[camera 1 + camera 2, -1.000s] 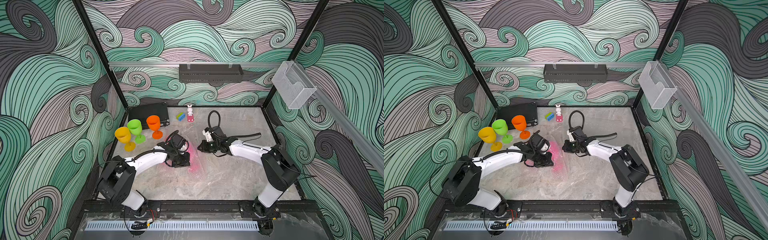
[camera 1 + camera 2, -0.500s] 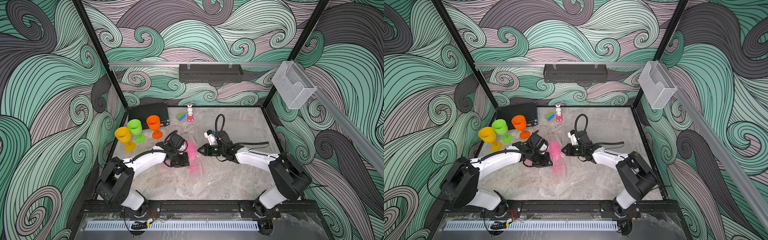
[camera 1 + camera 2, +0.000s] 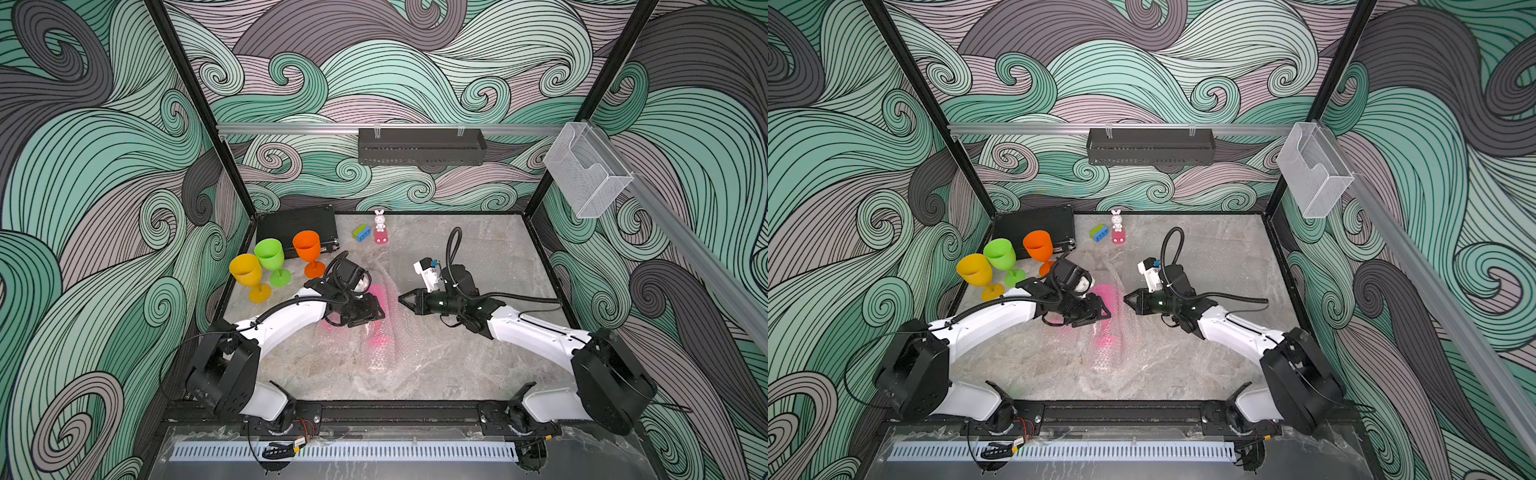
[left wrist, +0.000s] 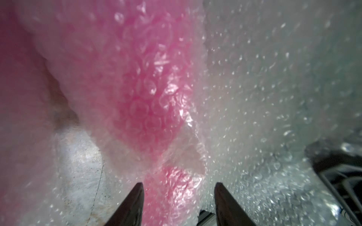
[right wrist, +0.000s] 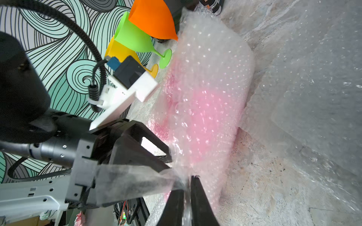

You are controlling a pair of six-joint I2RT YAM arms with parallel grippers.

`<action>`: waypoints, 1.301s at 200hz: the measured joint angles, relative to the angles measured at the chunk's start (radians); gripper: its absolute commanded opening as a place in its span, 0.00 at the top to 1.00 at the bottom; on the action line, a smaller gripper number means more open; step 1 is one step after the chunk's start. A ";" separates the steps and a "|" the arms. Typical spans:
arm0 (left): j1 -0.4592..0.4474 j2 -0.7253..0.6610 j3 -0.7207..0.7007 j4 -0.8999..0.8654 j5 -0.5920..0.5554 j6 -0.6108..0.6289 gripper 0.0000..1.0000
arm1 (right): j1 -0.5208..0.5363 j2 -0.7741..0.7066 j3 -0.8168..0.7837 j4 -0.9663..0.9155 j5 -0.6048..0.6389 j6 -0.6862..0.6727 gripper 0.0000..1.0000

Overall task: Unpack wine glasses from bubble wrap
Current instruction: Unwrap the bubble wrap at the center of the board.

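My left fingers straddle the wrapped pink wine glass and should pinch the wrap [image 4: 122,165] beside the glass's stem while my right gripper peels the wrap's flap away.
A pink wine glass [image 3: 379,337] [image 3: 1106,337] lies mid-table inside crinkled bubble wrap [image 3: 384,353] [image 5: 211,74]. In the left wrist view my left gripper [image 4: 178,188] stands open, its fingertips [image 4: 137,192] on either side of the pink, wrapped shape. Both top views show my left gripper [image 3: 372,311] [image 3: 1098,309] low over the bundle. My right gripper [image 5: 191,178] [image 3: 402,298] [image 3: 1127,300] is shut on a thin flap of the wrap at the bundle's right side. The yellow [image 3: 246,271], green [image 3: 269,254] and orange [image 3: 306,246] glasses stand upright and bare at the left.
A black case [image 3: 301,226] lies in the back left corner. A green-and-blue block [image 3: 361,232] and a white rabbit figurine [image 3: 379,218] sit at the back. A flat clear sheet [image 5: 313,82] covers the table behind the right arm.
My left gripper has gone from shut to open over the bundle. The right arm has swung forward and lower, with its gripper still at the wrap's right edge.
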 measured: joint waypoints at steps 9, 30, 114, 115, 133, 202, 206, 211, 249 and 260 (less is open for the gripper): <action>0.000 0.017 0.002 0.001 0.000 0.003 0.43 | 0.000 -0.018 -0.015 0.001 0.002 0.002 0.87; -0.003 0.049 0.010 -0.013 -0.016 0.018 0.45 | 0.000 -0.063 -0.060 -0.005 0.008 0.008 0.87; -0.005 0.063 0.033 -0.034 -0.055 0.064 1.00 | -0.011 -0.195 -0.097 -0.127 0.101 -0.004 0.87; -0.005 0.063 0.033 -0.034 -0.055 0.064 1.00 | -0.011 -0.196 -0.097 -0.128 0.103 -0.004 0.87; -0.006 0.061 0.036 -0.032 -0.057 0.073 1.00 | -0.018 -0.222 -0.097 -0.166 0.135 -0.011 0.87; -0.006 -0.006 0.025 0.003 -0.061 0.088 1.00 | -0.036 -0.391 -0.137 -0.286 0.276 -0.027 0.88; -0.006 -0.010 0.022 0.009 -0.060 0.088 0.98 | -0.039 -0.404 -0.143 -0.291 0.285 -0.027 0.88; -0.006 -0.012 0.018 0.017 -0.059 0.088 0.94 | -0.043 -0.420 -0.151 -0.300 0.295 -0.027 0.88; -0.006 -0.013 0.003 0.036 -0.059 0.087 0.92 | -0.075 -0.443 -0.171 -0.359 0.325 -0.027 0.83; -0.004 -0.013 0.002 0.036 -0.060 0.087 0.92 | -0.075 -0.441 -0.171 -0.369 0.324 -0.030 0.81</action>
